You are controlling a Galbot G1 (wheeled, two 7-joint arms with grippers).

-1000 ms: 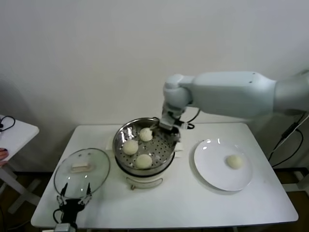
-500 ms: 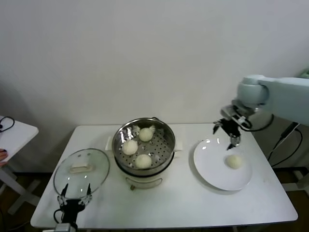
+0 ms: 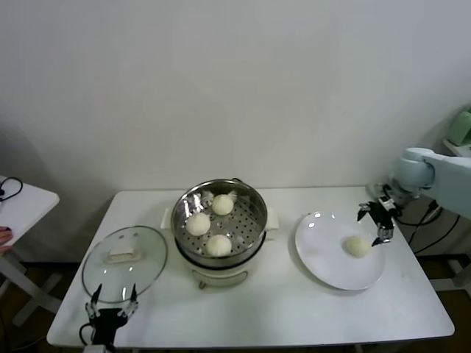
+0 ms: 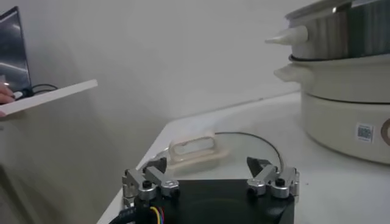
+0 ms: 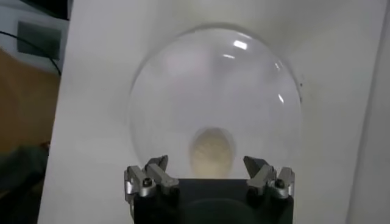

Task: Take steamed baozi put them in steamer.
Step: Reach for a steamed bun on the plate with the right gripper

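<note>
Next, my right gripper goes to the lone baozi on the white plate and closes on the baozi's two opposite sides (image 3: 360,246) (image 5: 211,161).
Three off-white steamed baozi (image 3: 218,245) lie on the perforated tray of the shiny round steamer (image 3: 184,204) at the table's middle. One more baozi (image 3: 358,246) (image 5: 211,151) rests on the white plate (image 3: 324,250) (image 5: 177,91) to the right. My right gripper (image 3: 378,224) (image 5: 207,164) hovers open at the plate's right rim, just beside and above that baozi, nothing between its fingers. My left gripper (image 3: 112,307) (image 4: 207,167) stays open and empty low at the table's front left edge.
A round glass lid (image 3: 124,261) (image 4: 201,149) with a cream handle lies flat left of the steamer, just beyond the left gripper. A small white side table (image 3: 22,202) stands at far left. Cables hang off the table's right end.
The right arm has swung from the steamer's far rim rightward across the table, and its gripper now hangs at the plate's right edge by the lone baozi. The left arm has not moved.
</note>
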